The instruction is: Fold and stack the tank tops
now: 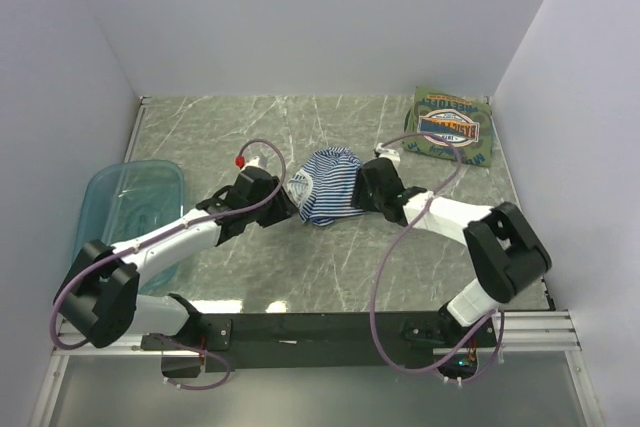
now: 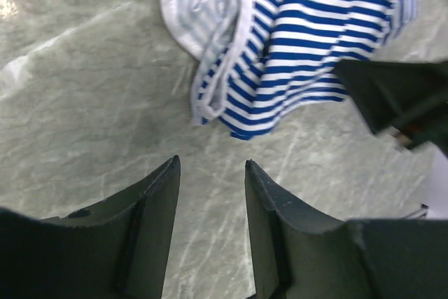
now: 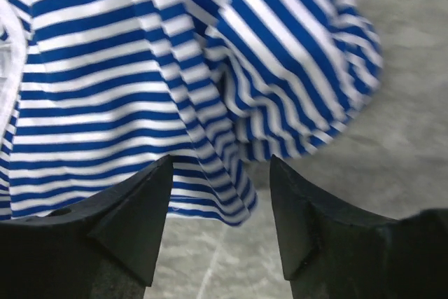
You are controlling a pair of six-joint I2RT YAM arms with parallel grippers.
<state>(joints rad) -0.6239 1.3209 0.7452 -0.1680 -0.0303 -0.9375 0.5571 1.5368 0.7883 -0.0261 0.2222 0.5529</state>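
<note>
The robot's left gripper needs to next move to the striped tank top's white-edged shoulder strap (image 1: 302, 218) (image 2: 208, 108) beside the grey inside fabric and close there.
The navy-and-white striped tank top (image 1: 326, 187) lies crumpled in the middle of the table, between my two grippers. My left gripper (image 1: 289, 205) is at its left edge. In the left wrist view the left gripper (image 2: 210, 162) is open over bare table, and the striped top (image 2: 308, 40) is just ahead of it. My right gripper (image 1: 359, 193) is at the top's right edge. In the right wrist view the right gripper (image 3: 220, 159) has its jaws apart, and a fold of the striped hem (image 3: 224, 173) lies between the tips. The olive-green tank top (image 1: 455, 127) lies folded at the back right.
A translucent teal tub (image 1: 135, 202) stands at the left edge beside the left arm. White walls close the table on three sides. The right gripper's dark finger (image 2: 392, 92) shows at the right of the left wrist view.
</note>
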